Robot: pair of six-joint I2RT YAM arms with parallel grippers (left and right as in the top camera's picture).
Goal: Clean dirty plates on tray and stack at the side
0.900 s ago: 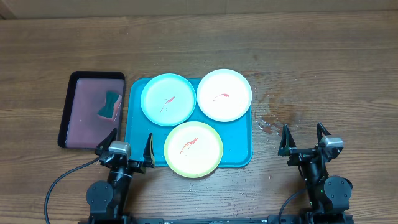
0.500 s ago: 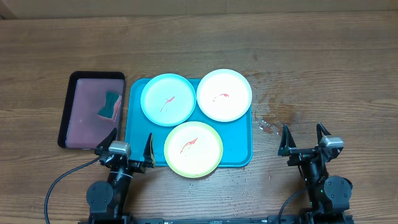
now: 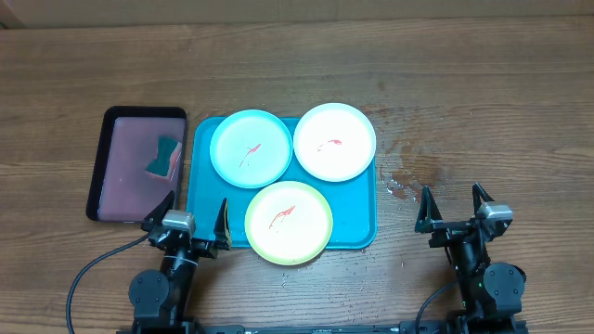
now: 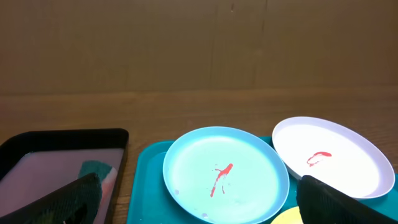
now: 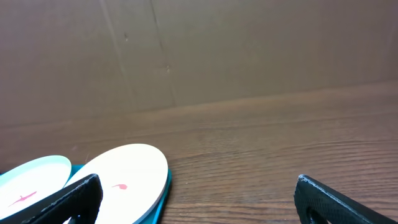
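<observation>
The robot's left gripper needs to next move to the middle of the teal sponge (image 3: 162, 157) (image 4: 96, 169) in the black-rimmed pinkish tray and close there.
Three plates lie on the turquoise tray (image 3: 200, 186), each with a red smear: a light blue plate (image 3: 251, 148) at back left, a white plate (image 3: 335, 141) at back right, a yellow-green plate (image 3: 289, 222) at the front. My left gripper (image 3: 191, 215) is open and empty at the tray's front left corner. My right gripper (image 3: 455, 206) is open and empty over bare table right of the tray. The left wrist view shows the blue plate (image 4: 226, 177), the white plate (image 4: 329, 158) and the left gripper (image 4: 199, 202). The right wrist view shows the white plate (image 5: 121, 177) and the right gripper (image 5: 199, 202).
A black-rimmed pinkish tray (image 3: 116, 172) left of the turquoise tray holds a teal sponge (image 3: 163, 156). Wet spots (image 3: 404, 181) mark the wooden table right of the tray. A brown wall stands behind the table.
</observation>
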